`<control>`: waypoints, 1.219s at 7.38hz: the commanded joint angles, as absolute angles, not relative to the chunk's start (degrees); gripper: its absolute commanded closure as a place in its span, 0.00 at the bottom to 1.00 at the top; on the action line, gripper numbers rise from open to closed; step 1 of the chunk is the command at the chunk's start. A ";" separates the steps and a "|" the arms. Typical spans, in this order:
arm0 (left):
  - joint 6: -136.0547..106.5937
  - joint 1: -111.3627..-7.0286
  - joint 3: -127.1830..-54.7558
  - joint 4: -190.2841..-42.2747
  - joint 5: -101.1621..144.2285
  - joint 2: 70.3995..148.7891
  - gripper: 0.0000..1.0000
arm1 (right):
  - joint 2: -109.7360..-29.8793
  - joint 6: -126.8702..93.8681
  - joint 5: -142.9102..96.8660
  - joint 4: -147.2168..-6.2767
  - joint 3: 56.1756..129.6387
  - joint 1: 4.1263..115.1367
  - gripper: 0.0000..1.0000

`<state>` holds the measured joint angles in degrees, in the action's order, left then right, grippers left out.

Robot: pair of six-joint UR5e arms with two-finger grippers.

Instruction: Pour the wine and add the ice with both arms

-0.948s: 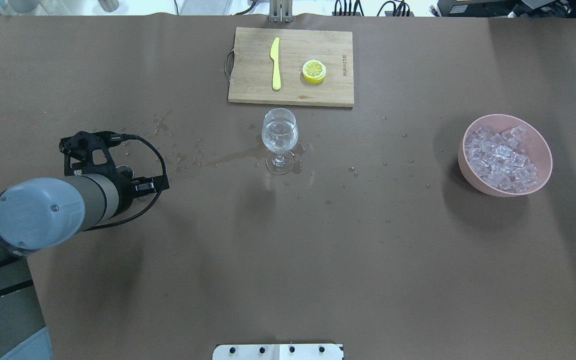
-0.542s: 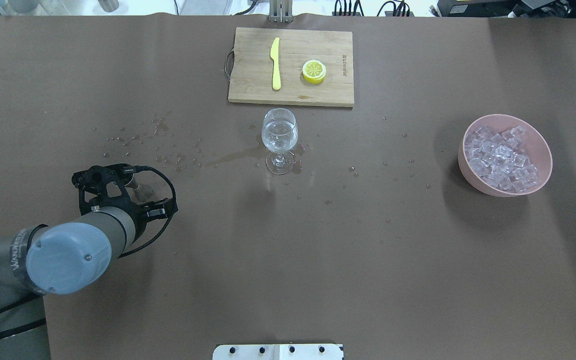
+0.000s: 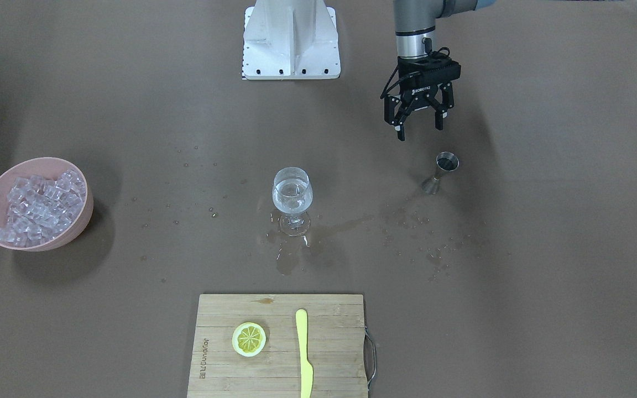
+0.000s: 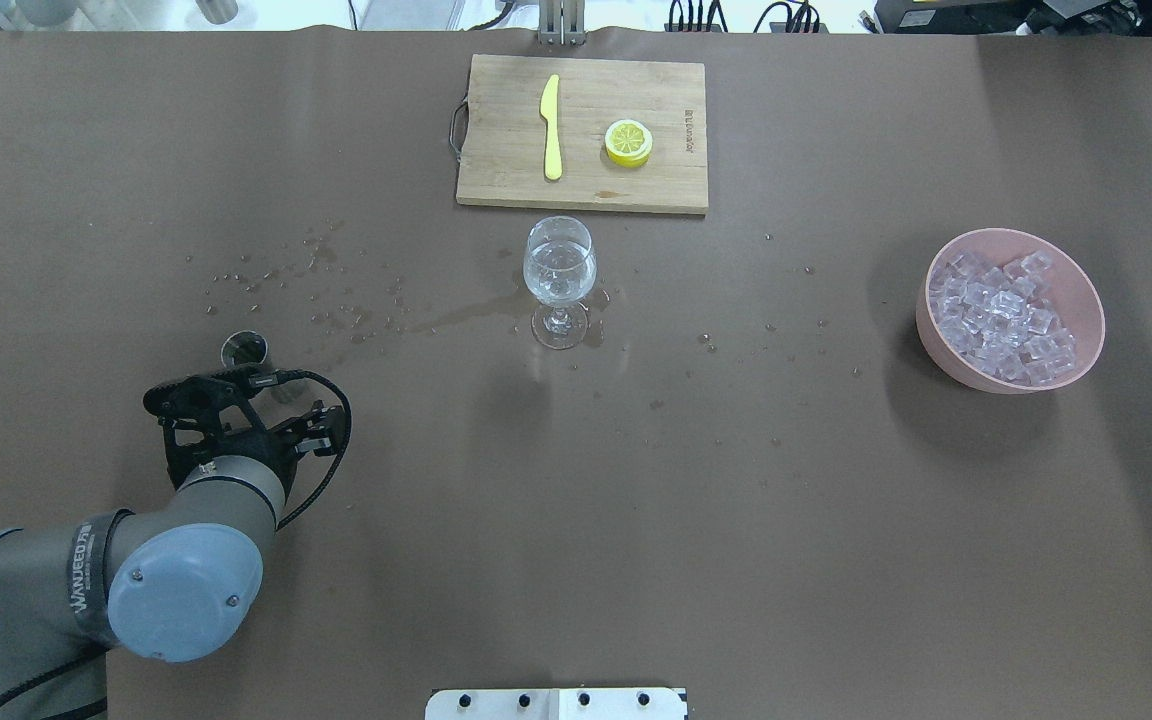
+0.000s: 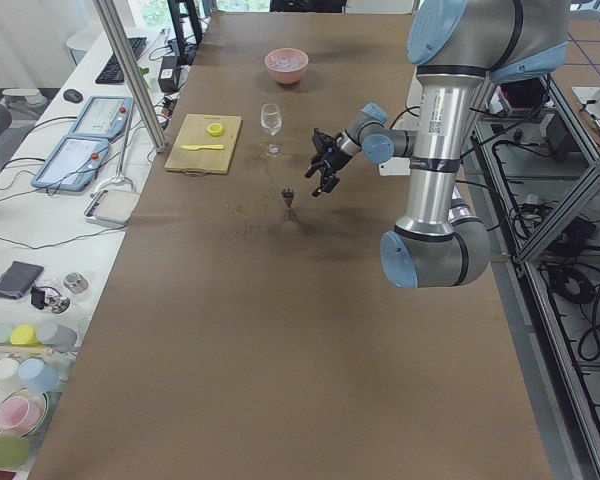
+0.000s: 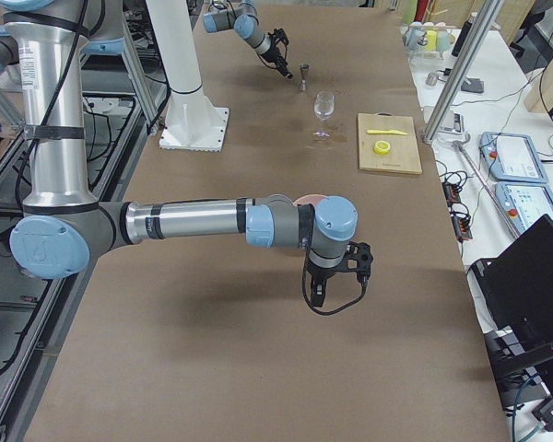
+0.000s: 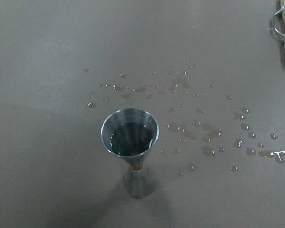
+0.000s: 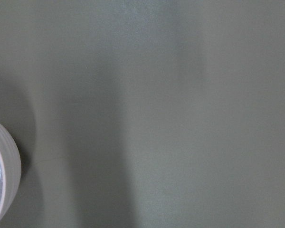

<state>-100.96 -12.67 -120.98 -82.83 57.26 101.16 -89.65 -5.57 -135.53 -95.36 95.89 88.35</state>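
My left gripper goes to the steel jigger next. It should then close around the jigger's narrow middle [image 3: 437,176] [image 7: 137,167], just below the upper cup of the jigger.
A stemmed glass [image 3: 292,196] [image 4: 559,270] stands mid-table with clear liquid in its bowl. Ice cubes [image 3: 39,204] [image 4: 1001,315] fill a pink bowl [image 3: 83,224] [image 4: 936,340], whose wall also shows at the edge of the right wrist view [image 8: 9,180]. A steel jigger [image 3: 443,171] [image 4: 246,350] [image 7: 130,137] stands upright by itself. My left gripper [image 3: 419,131] hangs open and empty just behind it, on the robot's side. My right gripper [image 6: 341,276] hovers near the bowl, open and empty.
A wooden cutting board [image 4: 496,150] at the far edge carries a yellow knife [image 4: 551,125] and a lemon slice [image 4: 628,142]. Spilt drops and a wet streak [image 4: 456,318] lie between jigger and glass. The white base plate [image 3: 291,38] sits on the robot's side.
My left arm has drawn back toward the robot's base, uncovering the jigger, which stays standing on the table. Glass and bowl have not moved.
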 commanded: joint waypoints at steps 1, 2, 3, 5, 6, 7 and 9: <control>-107.55 -11.87 -117.80 -81.91 53.10 101.60 0.03 | -89.65 -5.71 -135.61 -95.36 95.89 88.42 0.00; -110.01 -11.08 -115.95 -81.83 51.26 101.78 0.03 | -89.65 -5.71 -135.53 -95.36 95.80 88.33 0.00; -112.21 -10.99 -114.19 -81.83 49.33 102.39 0.03 | -89.56 -5.71 -135.53 -95.27 95.80 88.42 0.00; -114.86 -10.20 -112.07 -81.74 45.12 102.74 0.03 | -89.56 -5.71 -135.53 -95.27 95.98 88.33 0.00; -115.83 -10.11 -111.28 -80.96 43.61 102.74 0.03 | -89.56 -5.71 -135.53 -95.36 96.06 88.33 0.00; -116.27 -10.11 -110.83 -79.38 42.29 103.27 0.03 | -89.56 -5.71 -135.61 -95.36 96.15 88.42 0.00; -116.28 -10.11 -107.95 -79.28 40.26 104.93 0.03 | -89.56 -5.71 -135.62 -95.36 96.15 88.33 0.00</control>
<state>-116.16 -10.13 -109.68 -79.52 41.56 103.95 -89.56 -5.71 -135.60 -95.32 96.13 88.35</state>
